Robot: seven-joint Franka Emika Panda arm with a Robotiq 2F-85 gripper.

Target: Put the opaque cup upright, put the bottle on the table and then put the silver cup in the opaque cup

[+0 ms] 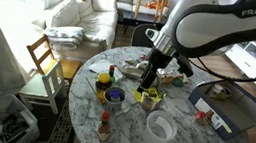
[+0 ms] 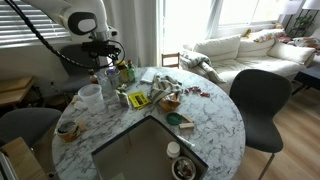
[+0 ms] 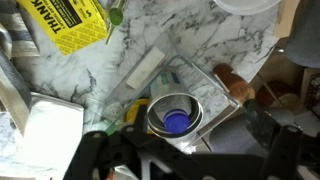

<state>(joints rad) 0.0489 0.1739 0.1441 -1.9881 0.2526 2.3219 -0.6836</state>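
Note:
The robot's gripper needs to close on the bottle's blue cap (image 1: 116,94) (image 3: 176,121) inside the silver cup, because the bottle should go onto the table first.
The translucent cup (image 1: 161,127) is white plastic and stands upright on the marble table (image 1: 178,107); it also shows in an exterior view (image 2: 90,97), and its rim is at the top edge of the wrist view (image 3: 245,5). The silver cup (image 3: 172,113) stands upright just ahead of my fingers. A bottle's blue cap (image 3: 176,122) shows inside its rim. The silver cup also shows in an exterior view (image 1: 114,97). My gripper (image 3: 190,150) is open and empty and hovers over the table beside the silver cup (image 1: 145,86) (image 2: 107,86).
A yellow container (image 1: 104,82) and a red sauce bottle (image 1: 105,127) stand near the silver cup. A yellow printed packet (image 3: 70,25) and other clutter lie around it. A black chair (image 2: 262,100) stands at the table's edge.

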